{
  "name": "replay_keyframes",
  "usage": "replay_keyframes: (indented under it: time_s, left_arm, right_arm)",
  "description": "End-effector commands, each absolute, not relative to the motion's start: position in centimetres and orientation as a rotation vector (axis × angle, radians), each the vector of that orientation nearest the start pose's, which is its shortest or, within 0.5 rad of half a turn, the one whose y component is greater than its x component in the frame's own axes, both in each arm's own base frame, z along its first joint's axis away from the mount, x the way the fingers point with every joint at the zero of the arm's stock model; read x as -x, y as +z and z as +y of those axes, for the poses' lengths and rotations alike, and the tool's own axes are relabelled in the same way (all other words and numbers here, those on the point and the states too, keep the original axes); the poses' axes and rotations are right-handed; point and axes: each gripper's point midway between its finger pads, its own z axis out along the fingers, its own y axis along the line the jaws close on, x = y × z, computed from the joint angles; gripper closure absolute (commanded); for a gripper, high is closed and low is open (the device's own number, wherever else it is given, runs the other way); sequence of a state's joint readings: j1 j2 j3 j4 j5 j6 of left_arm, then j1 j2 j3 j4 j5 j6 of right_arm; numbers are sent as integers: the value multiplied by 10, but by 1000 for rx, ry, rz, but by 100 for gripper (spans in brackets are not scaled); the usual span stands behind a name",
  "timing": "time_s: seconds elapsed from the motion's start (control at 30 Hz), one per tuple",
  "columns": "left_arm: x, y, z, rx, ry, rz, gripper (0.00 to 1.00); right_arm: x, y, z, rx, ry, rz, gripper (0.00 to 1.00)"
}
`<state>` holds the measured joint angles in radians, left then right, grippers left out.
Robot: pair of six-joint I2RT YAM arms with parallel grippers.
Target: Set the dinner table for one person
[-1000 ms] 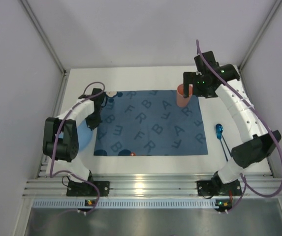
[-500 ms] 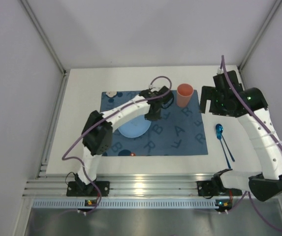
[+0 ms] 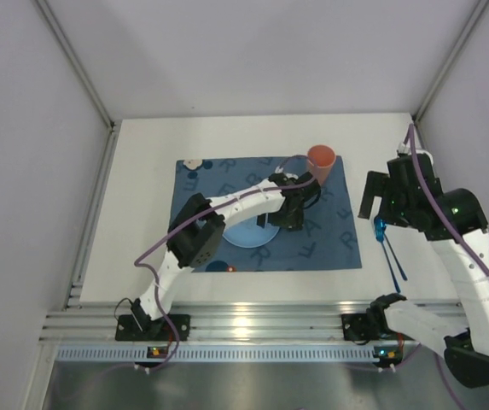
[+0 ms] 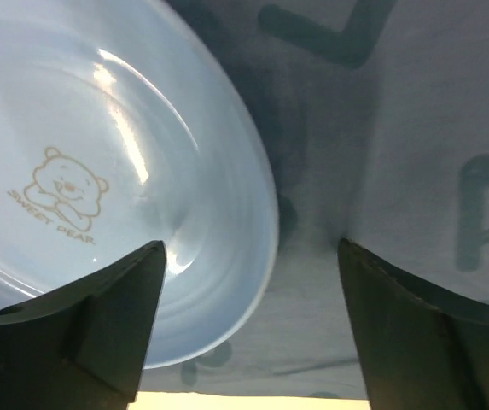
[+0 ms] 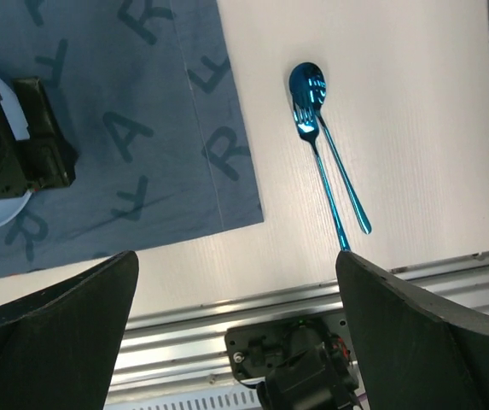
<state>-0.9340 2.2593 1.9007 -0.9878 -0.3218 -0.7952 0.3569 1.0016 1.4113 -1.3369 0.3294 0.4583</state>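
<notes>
The blue fork is beside the spoon. My right gripper should go there next and grab it at the top of the fork's handle (image 3: 384, 243) (image 5: 316, 153), just below its prongs.
The dinner table (image 3: 137, 213) is a white tabletop with a dark blue lettered mat (image 3: 334, 243) on it. A light blue plate (image 3: 246, 232) with a bear print (image 4: 65, 192) lies flat on the mat's middle. My left gripper (image 3: 288, 213) (image 4: 248, 248) hovers open over the plate's right rim and holds nothing. An orange cup (image 3: 321, 162) stands upright at the mat's far right corner. A shiny blue fork (image 5: 319, 162) and spoon (image 5: 334, 145) lie side by side on the bare table right of the mat (image 5: 125, 128). My right gripper (image 3: 379, 209) (image 5: 235, 256) hangs open above them, empty.
A small white round thing (image 3: 193, 163) sits at the mat's far left corner, and a small red-orange spot (image 3: 229, 267) at its near edge. Grey walls enclose the table on three sides. An aluminium rail (image 3: 253, 323) with the arm bases runs along the near edge.
The left arm brought the plate from the table's left side to the middle of the mat and opened, letting it go. The right arm swung back from the cup towards the cutlery.
</notes>
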Motion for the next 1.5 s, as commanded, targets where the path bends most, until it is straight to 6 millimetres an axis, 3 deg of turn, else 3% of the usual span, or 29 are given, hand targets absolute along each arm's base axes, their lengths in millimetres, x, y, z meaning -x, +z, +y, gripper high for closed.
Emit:
replay_keyframes:
  time_s: [0.0, 0.2, 0.23, 0.27, 0.3, 0.33, 0.37, 0.4, 0.47, 0.5, 0.57, 0.63, 0.77, 1.17, 1.47]
  left_arm:
    - [-292, 82, -365, -65, -98, 2693, 9]
    - [-290, 157, -340, -46, -208, 2554, 5]
    - [-291, 162, -335, -37, -230, 2547, 6]
    - [-290, 165, -329, -34, -240, 2553, 6]
    - [-284, 169, -320, -27, -255, 2561, 7]
    - [-280, 170, -314, -20, -276, 2582, 7]
    - [-277, 171, -309, -26, -283, 2585, 8]
    - [-269, 171, -299, -32, -287, 2588, 8]
    - [-260, 169, -291, -45, -308, 2591, 8]
    - [-253, 157, -284, -51, -301, 2613, 8]
    - [-244, 161, -278, -39, -361, 2608, 9]
    - [-234, 154, -269, -33, -389, 2612, 9]
    - [-223, 146, -259, -35, -421, 2630, 10]
    - [-233, 146, -233, 30, -369, 2632, 11]
    - [-237, 142, -231, 87, -348, 2636, 12]
  right_arm:
    - [-182, 262, 10, -356, -173, 2431, 0]
    - [-210, 253, 7, -472, -197, 2354, 0]
    - [-222, 253, 10, -484, -166, 2330, 0]
    - [-226, 237, 17, -486, -136, 2388, 0]
    - [-233, 228, 11, -549, -121, 2402, 0]
    - [-235, 216, 9, -556, -103, 2448, 0]
    - [-234, 186, 16, -570, -36, 2564, 0]
    - [-241, 173, -1, -678, -23, 2561, 0]
    - [-242, 140, -13, -750, 29, 2633, 0]
    - [-235, 122, -27, -838, -4, 2659, 0]
    - [-237, 104, -40, -859, -60, 2688, 0]
    - [-246, 97, -53, -916, -70, 2649, 0]
    - [-262, 87, -47, -918, 37, 2628, 2]
    - [-243, 16, -53, -936, -58, 2750, 11]
    - [-257, 4, -58, -896, -68, 2798, 41]
